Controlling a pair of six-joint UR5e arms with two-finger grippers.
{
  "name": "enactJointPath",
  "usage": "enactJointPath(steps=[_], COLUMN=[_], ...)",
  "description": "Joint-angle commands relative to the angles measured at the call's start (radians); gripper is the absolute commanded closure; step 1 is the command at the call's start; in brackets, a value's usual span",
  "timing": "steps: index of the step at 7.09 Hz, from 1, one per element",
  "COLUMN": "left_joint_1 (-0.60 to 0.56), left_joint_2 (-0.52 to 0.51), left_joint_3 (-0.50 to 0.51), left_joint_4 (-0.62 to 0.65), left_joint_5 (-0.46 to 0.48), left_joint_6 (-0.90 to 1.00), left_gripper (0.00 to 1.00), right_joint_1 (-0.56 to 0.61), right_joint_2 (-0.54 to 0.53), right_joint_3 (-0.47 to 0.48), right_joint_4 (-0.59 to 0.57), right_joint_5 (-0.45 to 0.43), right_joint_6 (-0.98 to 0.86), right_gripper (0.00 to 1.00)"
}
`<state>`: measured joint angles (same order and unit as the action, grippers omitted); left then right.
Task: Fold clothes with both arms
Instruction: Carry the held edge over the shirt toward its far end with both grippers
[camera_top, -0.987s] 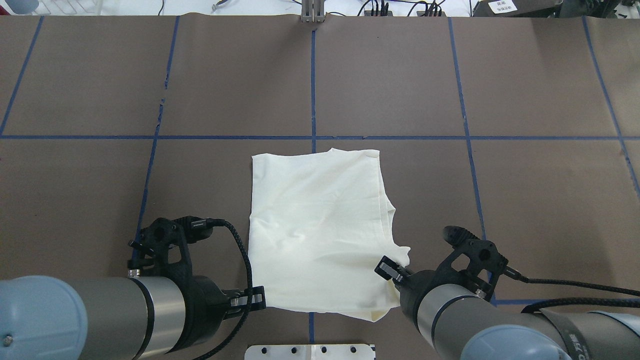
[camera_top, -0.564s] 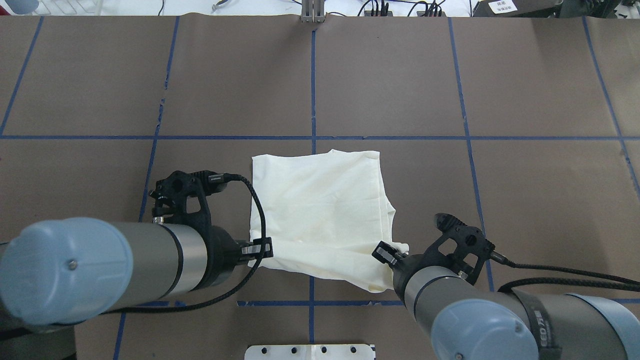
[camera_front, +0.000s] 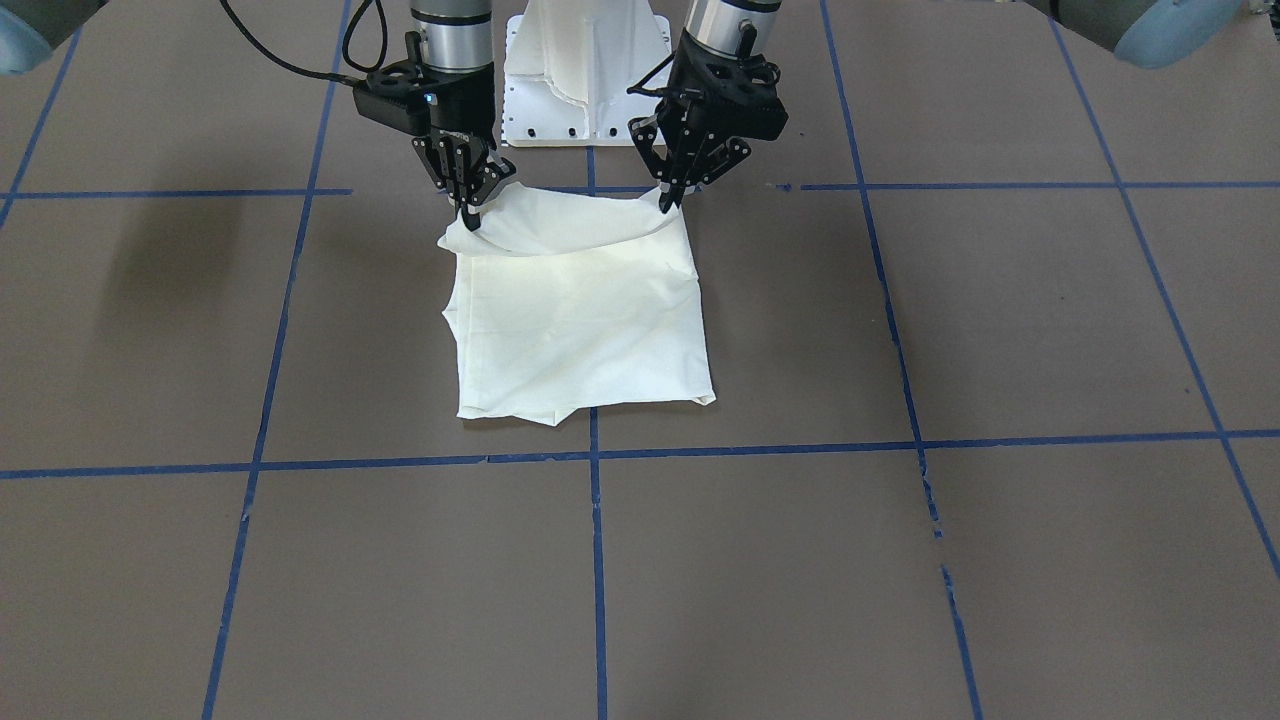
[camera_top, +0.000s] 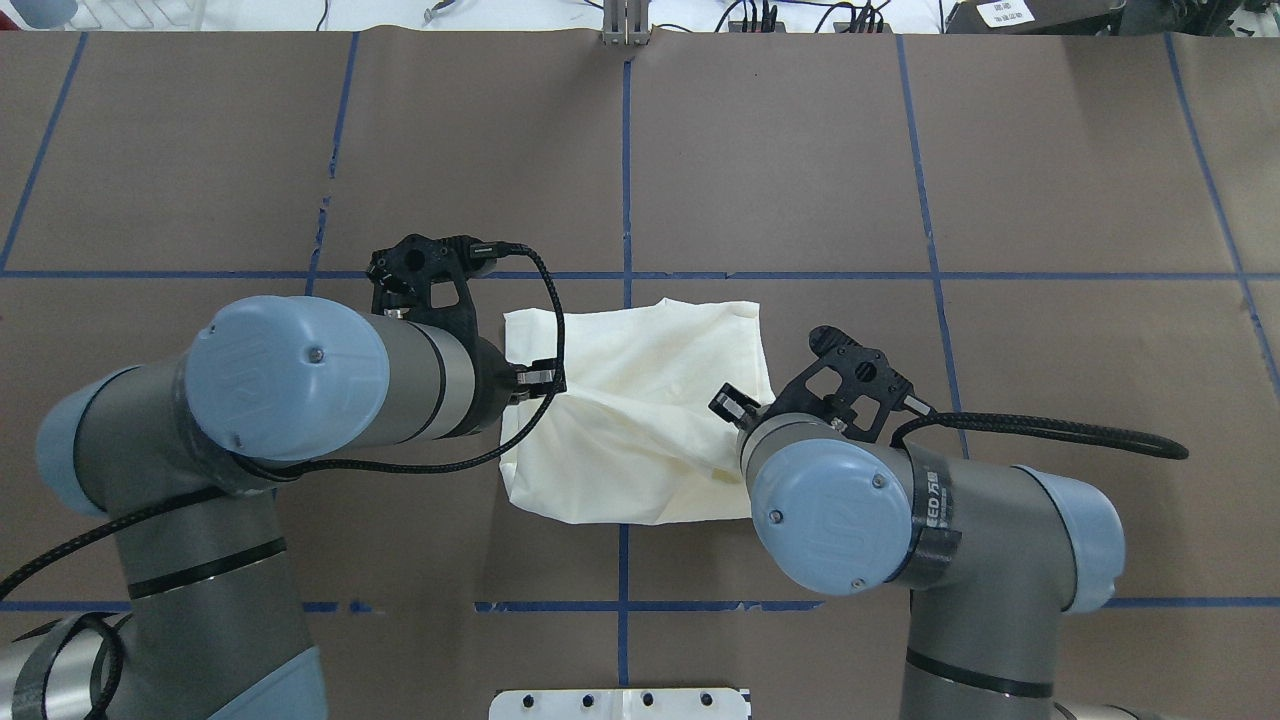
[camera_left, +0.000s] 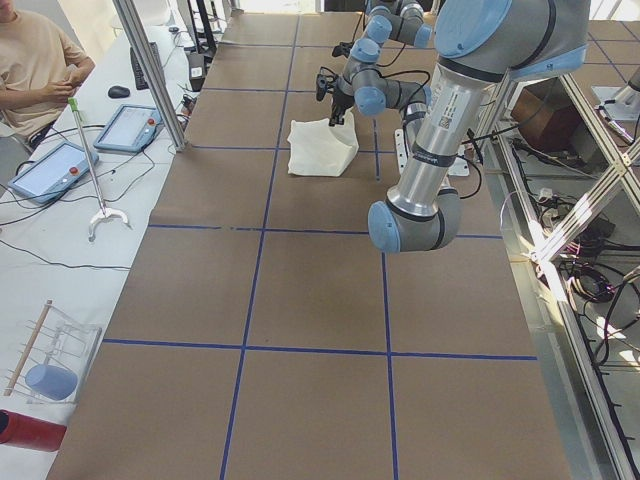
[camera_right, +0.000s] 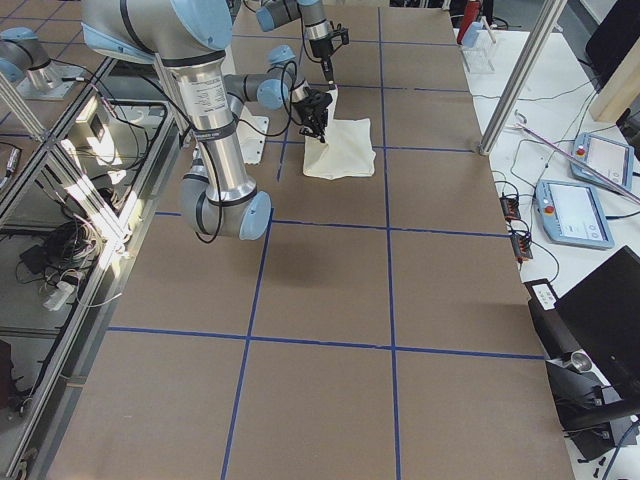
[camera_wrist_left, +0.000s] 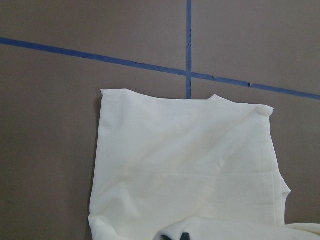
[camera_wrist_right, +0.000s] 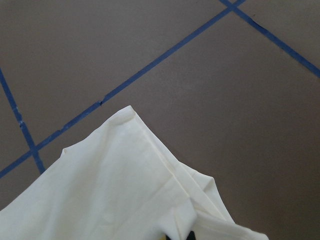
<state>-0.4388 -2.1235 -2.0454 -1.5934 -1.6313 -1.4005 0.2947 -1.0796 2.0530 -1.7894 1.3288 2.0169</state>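
Observation:
The robot's left gripper should release the raised corner on the flat cream shirt (camera_front: 685, 347) (camera_wrist_left: 128, 119), just short of the square far corner of the shirt.
The clothes (camera_top: 640, 420) are one cream shirt, folded to a rough square with its plain side up, lying mid-table. Its edge nearest the robot is lifted and curls over the rest (camera_front: 580, 320). My left gripper (camera_front: 665, 203) is shut on one corner of that raised edge, and my right gripper (camera_front: 470, 218) is shut on the other. Seen from overhead, the left gripper (camera_top: 545, 378) is at the cloth's left side and the right gripper (camera_top: 722, 405) at its right. Both wrist views look down over the flat cloth (camera_wrist_left: 185, 165) (camera_wrist_right: 125, 190), with dark fingertips at the bottom edge.
The brown table (camera_top: 900, 150) is marked with blue tape lines (camera_top: 626, 150). The white pedestal base (camera_front: 585, 90) stands just behind the grippers. A person (camera_left: 35, 70) sits at a side table with tablets (camera_left: 128, 127), beyond the table's far edge.
Both arms have moved away from the base, carrying the shirt's near edge down and forward over the rest. The visible cloth is shorter front to back.

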Motion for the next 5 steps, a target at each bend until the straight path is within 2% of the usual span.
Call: enactJointPath(steps=[1,3,5], left_joint_1=[-0.011,-0.015,-0.029], left_joint_2=[-0.007,-0.007,-0.007], left_joint_3=[0.083,0.204,0.226], left_joint_4=[-0.045,-0.161,-0.175], left_joint_5=[0.002,0.008,0.008], left_joint_6=[0.011,0.015,0.049], left_gripper=[1.0,1.0,1.0], right_joint_1=[0.058,0.072,0.083], right_joint_2=[0.018,0.02,0.085], right_joint_3=[-0.165,-0.22,-0.305], right_joint_4=[0.166,0.208,0.209], right_joint_5=[0.027,0.03,0.03], right_joint_6=[-0.065,-0.095,-0.099], right_gripper=[1.0,1.0,1.0])
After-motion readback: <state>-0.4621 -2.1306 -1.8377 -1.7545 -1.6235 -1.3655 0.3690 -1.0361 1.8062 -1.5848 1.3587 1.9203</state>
